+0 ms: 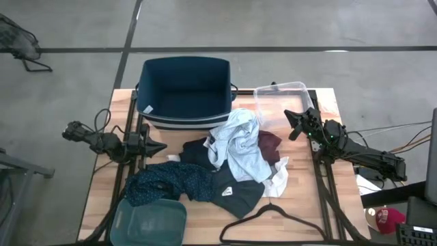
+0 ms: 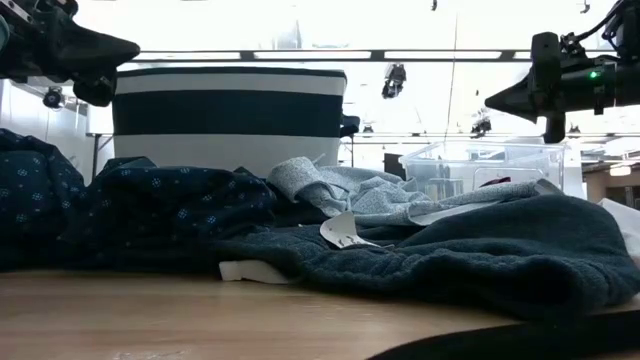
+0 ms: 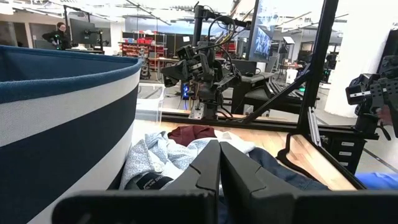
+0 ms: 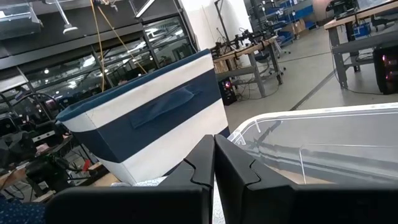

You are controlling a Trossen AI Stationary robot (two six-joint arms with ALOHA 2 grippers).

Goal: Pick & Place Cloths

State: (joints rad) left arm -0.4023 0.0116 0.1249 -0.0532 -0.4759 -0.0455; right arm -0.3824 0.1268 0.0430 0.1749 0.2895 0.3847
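Note:
My right gripper needs to next move to the light blue-grey shirt on top of the heap and close on the shirt's middle [image 1: 240, 152].
A heap of cloths lies mid-table: a light blue-grey shirt [image 1: 237, 147] on top, a maroon piece [image 1: 270, 145] beside it, a navy dotted piece [image 1: 162, 182], a dark piece [image 1: 235, 190] and white fabric [image 1: 278, 179]. My left gripper [image 1: 162, 146] hovers shut at the table's left, its tips aimed at the heap. My right gripper [image 1: 289, 117] hovers shut at the right, above the clear tub [image 1: 283, 101]. Neither touches anything. The low view shows the dotted piece [image 2: 120, 210] and shirt [image 2: 340, 190] resting on the tabletop.
A navy fabric bin with a white band [image 1: 185, 89] stands at the far side. A teal tub [image 1: 149, 222] sits at the near left corner. A black hanger [image 1: 271, 208] lies near the front edge. Bare wood [image 1: 198, 222] shows between tub and hanger.

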